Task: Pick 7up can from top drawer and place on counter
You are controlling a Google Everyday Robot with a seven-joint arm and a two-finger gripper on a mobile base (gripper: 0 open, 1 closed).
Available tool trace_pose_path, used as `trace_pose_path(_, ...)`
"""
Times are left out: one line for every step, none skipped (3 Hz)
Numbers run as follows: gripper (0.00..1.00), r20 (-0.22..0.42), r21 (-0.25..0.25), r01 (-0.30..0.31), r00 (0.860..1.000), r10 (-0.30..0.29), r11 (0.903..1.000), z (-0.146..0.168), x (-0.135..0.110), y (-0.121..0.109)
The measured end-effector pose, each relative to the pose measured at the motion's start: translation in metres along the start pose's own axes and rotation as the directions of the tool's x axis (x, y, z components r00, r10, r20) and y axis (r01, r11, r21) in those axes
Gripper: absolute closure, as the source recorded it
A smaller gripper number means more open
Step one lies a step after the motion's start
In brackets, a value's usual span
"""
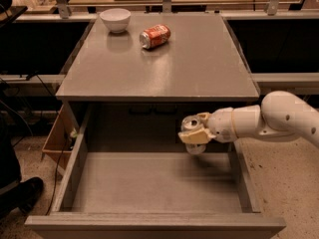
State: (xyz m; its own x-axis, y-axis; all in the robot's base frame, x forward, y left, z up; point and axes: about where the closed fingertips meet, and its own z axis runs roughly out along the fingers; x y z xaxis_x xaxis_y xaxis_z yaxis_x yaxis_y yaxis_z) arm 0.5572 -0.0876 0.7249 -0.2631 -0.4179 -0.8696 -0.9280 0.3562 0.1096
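Observation:
Next, the gripper releases the 7up can, now held above the open top drawer, near the grey counter's front corner (220,89), on the side of the robot's white arm.
The 7up can (191,125) is a small silvery can with a pull-tab top, held upright in the air above the right rear of the open top drawer (149,183). My gripper (195,130) reaches in from the right on a white arm and is shut on the can, with tan fingers (193,137) around its body. The can hangs clear of the drawer floor, below the front edge of the grey counter (164,63). The drawer holds nothing else that I can see.
A red-orange drink can (155,36) lies on its side at the back of the counter, next to a white bowl (115,20). A wooden box (55,138) stands left of the drawer. A dark shoe (22,193) is at the lower left.

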Motion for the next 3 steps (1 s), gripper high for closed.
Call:
trace_pose_path(1.0, -0.041, -0.009, -0.044, 0.998, 0.043, 0.999, -0.053, -0.044, 0.002)
trace_pose_path(1.0, -0.03, -0.035, -0.087, 0.996, 0.086, 0.9956, -0.087, -0.071, 0.018)
trace_pose_path(1.0, -0.014, -0.076, -0.07, 0.997, 0.07, 0.9946, -0.111, -0.097, 0.047)
